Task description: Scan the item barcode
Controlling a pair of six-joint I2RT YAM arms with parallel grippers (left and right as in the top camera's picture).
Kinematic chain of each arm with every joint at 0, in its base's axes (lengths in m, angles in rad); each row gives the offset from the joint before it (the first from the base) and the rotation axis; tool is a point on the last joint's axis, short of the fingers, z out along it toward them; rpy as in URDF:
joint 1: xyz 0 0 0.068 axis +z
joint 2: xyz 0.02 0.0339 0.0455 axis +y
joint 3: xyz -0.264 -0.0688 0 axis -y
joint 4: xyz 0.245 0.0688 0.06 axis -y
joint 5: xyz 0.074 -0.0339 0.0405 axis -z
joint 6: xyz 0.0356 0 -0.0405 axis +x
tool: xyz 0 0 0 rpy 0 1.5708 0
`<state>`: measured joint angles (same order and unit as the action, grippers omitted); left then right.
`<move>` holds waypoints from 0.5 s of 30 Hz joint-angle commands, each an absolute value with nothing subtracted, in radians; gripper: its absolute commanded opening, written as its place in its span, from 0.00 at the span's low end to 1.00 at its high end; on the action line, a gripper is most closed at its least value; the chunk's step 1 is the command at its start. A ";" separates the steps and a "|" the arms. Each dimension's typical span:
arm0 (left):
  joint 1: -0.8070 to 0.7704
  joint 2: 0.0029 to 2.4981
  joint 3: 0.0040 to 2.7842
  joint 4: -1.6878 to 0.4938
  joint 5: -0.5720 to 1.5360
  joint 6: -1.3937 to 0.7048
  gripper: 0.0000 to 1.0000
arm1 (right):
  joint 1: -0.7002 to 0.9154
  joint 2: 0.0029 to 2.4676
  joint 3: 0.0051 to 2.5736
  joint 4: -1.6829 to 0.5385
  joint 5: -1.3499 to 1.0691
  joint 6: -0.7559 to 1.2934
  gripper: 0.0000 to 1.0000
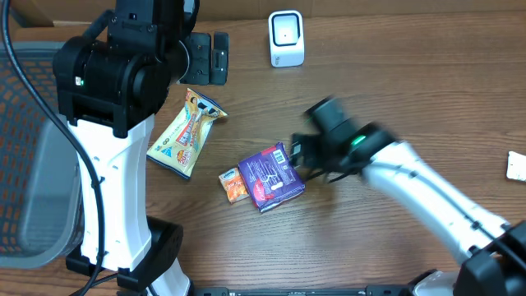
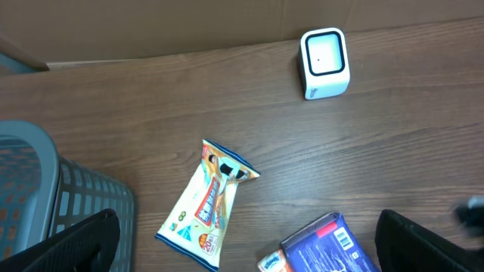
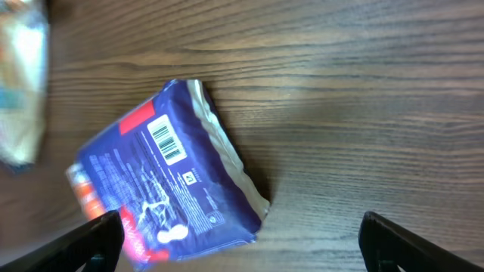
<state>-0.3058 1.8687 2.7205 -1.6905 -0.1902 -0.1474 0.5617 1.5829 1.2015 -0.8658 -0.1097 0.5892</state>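
Next, my right gripper grips the dark blue pack at the near end of its white edge [image 1: 301,187] [image 3: 249,217], so that the barcode stays uncovered.
The item, a dark blue pack [image 1: 273,176] with a white barcode [image 3: 166,140] facing up, lies flat on the wooden table. The white scanner [image 1: 286,39] stands at the back of the table, well away from it. My right gripper [image 1: 301,153] hovers blurred at the pack's right end. In the right wrist view it [image 3: 240,230] is open, with the pack [image 3: 170,189] lying loose toward its left finger. My left gripper [image 2: 246,243] is open and high above the table, holding nothing; both the pack [image 2: 333,245] and the scanner [image 2: 325,62] show below it.
A yellow snack bag [image 1: 186,131] lies left of the pack, and a small orange tissue packet [image 1: 233,185] touches its left corner. A grey mesh basket [image 1: 33,164] stands at the far left. A white object [image 1: 516,166] sits at the right edge.
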 commanded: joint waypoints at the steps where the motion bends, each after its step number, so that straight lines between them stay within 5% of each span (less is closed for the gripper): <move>1: -0.302 1.878 2.716 -1.689 -0.183 -0.135 1.00 | 0.365 1.575 1.210 -0.936 -0.590 0.425 1.00; 7: -0.302 1.878 2.716 -1.689 -0.183 -0.135 1.00 | 0.264 1.572 1.056 -0.874 -0.725 0.368 1.00; 15: -0.302 1.878 2.716 -1.689 -0.183 -0.135 1.00 | 0.304 1.572 0.651 -0.269 -0.786 0.714 1.00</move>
<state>-0.3058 1.8687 2.7201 -1.6917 -0.1902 -0.1474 0.3031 1.5822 0.7708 -0.3923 -0.7067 0.5392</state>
